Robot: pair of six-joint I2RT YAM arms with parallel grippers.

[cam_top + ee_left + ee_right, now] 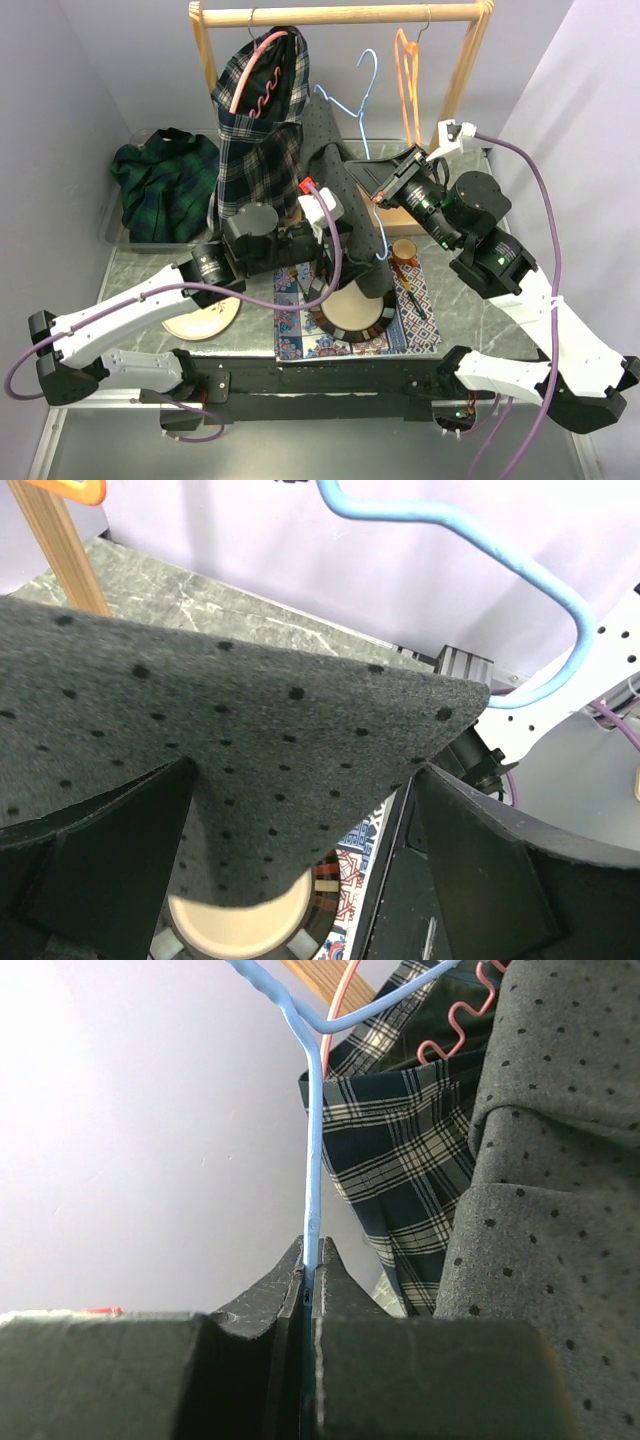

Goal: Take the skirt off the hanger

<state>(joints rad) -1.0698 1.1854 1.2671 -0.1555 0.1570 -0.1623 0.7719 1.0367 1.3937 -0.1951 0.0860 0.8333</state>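
Note:
The hanger's near end is clear and the skirt is still on its far end, so my left gripper should pinch the skirt's lower fold (255, 865) and pull the skirt away.
The skirt (338, 185) is grey felt with black dots and hangs in the middle, in front of the rack. The light blue wire hanger (366, 88) rises beside it, its hook below the rod. My right gripper (312, 1258) is shut on the hanger (314, 1150). In that view the skirt (545, 1210) hangs just to the right. My left gripper (305, 780) is wide open, and a fold of the skirt (230, 720) drapes down between its fingers (100, 865). The hanger (545, 580) curves above. I cannot tell where skirt and hanger still touch.
A plaid skirt (262, 120) on a pink hanger and an orange hanger (405, 65) hang on the wooden rack (340, 14). A tray holding a green plaid garment (165, 180) sits at the back left. Below lie a patterned mat (415, 325), round dark-rimmed plate, cream-yellow plate (205, 320) and small cup (403, 250).

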